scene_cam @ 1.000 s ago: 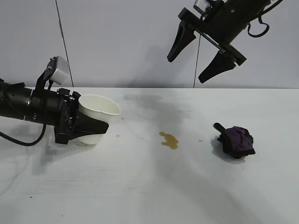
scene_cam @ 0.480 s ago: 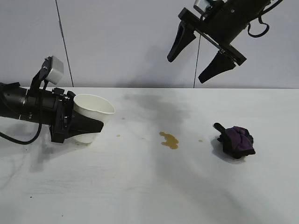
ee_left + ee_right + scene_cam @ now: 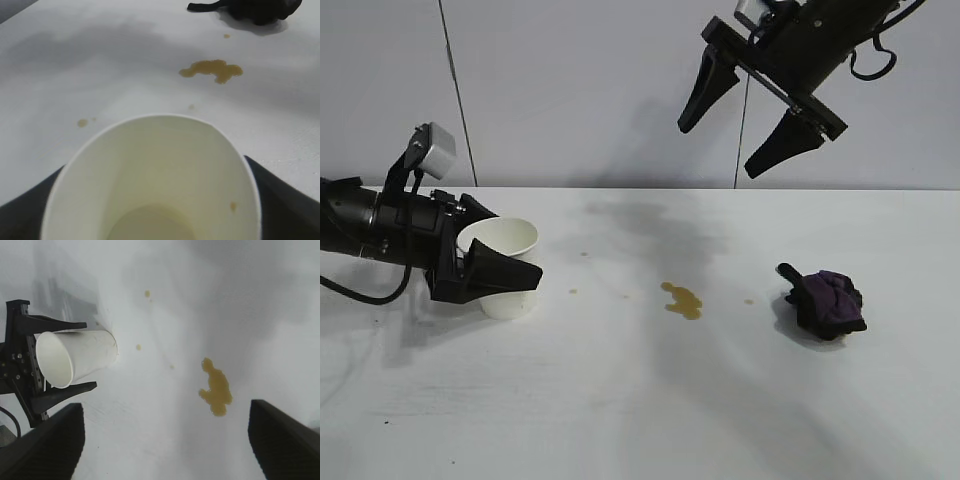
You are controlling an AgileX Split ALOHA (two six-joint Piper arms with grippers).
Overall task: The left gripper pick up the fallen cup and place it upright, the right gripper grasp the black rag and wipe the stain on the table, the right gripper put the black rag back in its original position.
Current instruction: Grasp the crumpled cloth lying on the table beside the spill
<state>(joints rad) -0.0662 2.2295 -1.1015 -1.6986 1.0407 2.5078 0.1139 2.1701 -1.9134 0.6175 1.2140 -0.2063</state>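
Observation:
The robot's right gripper needs to close on the bunched middle [image 3: 831, 297] of the black rag, because the stain needs to be wiped next.
The white cup [image 3: 512, 240] stands upright on the table [image 3: 620, 400] at the left, mouth up. My left gripper [image 3: 515, 255] lies low around it, one finger on each side; in the right wrist view a gap shows between the near finger [image 3: 65, 390] and the cup [image 3: 75, 357], so the gripper is open. The left wrist view looks into the cup [image 3: 155, 190]. The yellowish-brown stain [image 3: 682, 298] lies mid-table. The black rag [image 3: 825, 302] sits bunched at the right. My right gripper [image 3: 720, 150] hangs high above the stain, open and empty.
Small droplets dot the table around the stain, one [image 3: 572, 291] close to the cup and one [image 3: 750, 301] near the rag. A grey wall stands behind the table's far edge.
The cup has gone from tilted in the left gripper to standing upright on the table. The left fingers have spread apart from its sides. The right arm has not moved.

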